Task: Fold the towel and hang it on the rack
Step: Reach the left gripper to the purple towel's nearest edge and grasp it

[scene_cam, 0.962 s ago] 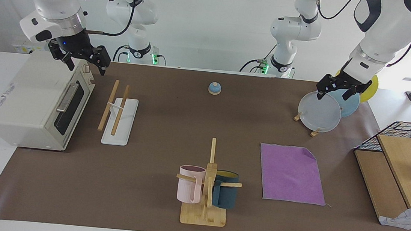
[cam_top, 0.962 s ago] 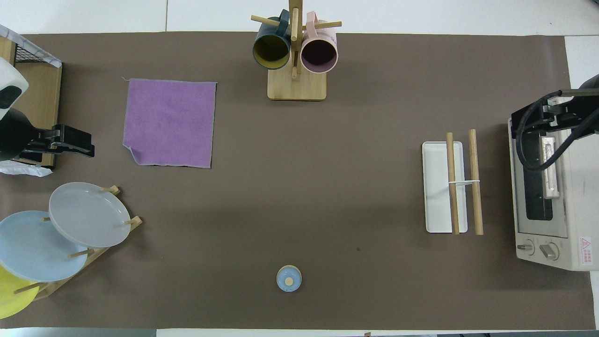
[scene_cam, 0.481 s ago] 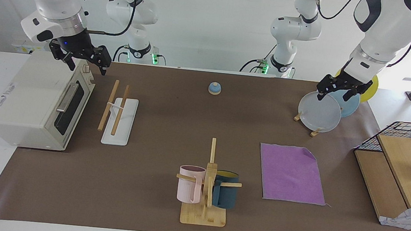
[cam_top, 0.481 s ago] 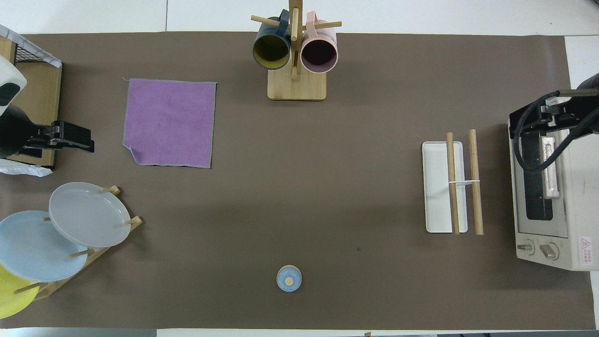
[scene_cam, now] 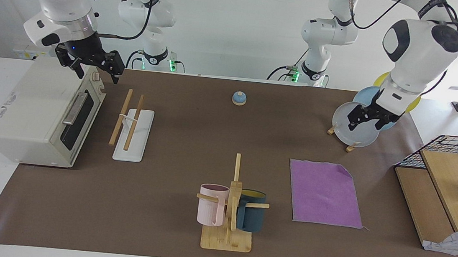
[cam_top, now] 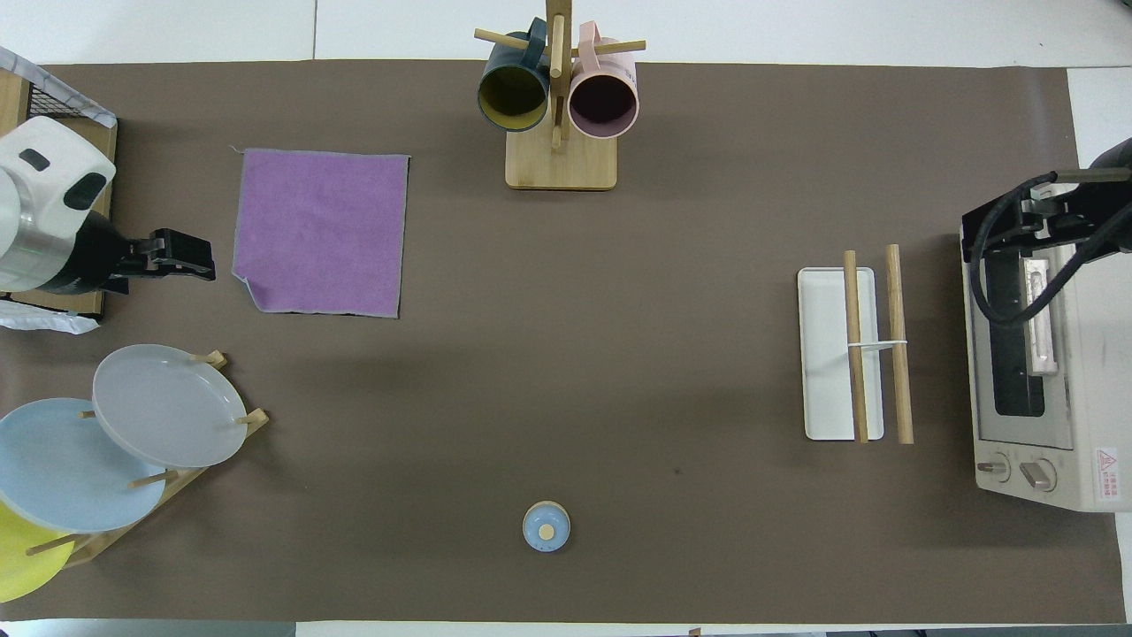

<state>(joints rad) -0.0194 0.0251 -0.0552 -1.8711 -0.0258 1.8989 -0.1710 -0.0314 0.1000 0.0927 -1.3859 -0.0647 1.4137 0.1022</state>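
Note:
The purple towel's curled corner (cam_top: 250, 294) is the one nearest the plates. My left gripper goes there next and closes on it.
The purple towel (scene_cam: 325, 193) lies flat on the brown mat toward the left arm's end of the table; it also shows in the overhead view (cam_top: 320, 232). Its corner nearest the plates is curled over. The rack (scene_cam: 132, 125), two wooden rods on a white base, stands toward the right arm's end, beside the toaster oven; it also shows in the overhead view (cam_top: 853, 354). My left gripper (scene_cam: 365, 121) is open and empty in the air, over the mat beside the towel's curled corner in the overhead view (cam_top: 190, 257). My right gripper (scene_cam: 96, 71) is open and empty over the toaster oven.
A toaster oven (scene_cam: 41, 114) stands at the right arm's end. A mug stand (scene_cam: 231, 204) with pink and blue mugs stands beside the towel. A plate stand (cam_top: 164, 407) is nearer to the robots than the towel. A wire basket with wooden boards (scene_cam: 447, 174) borders the mat. A small blue knob (scene_cam: 239, 98) sits near the robots.
My left gripper has come down from above the plates and moved toward the towel's curled corner. The right arm has hardly moved. The towel lies as before.

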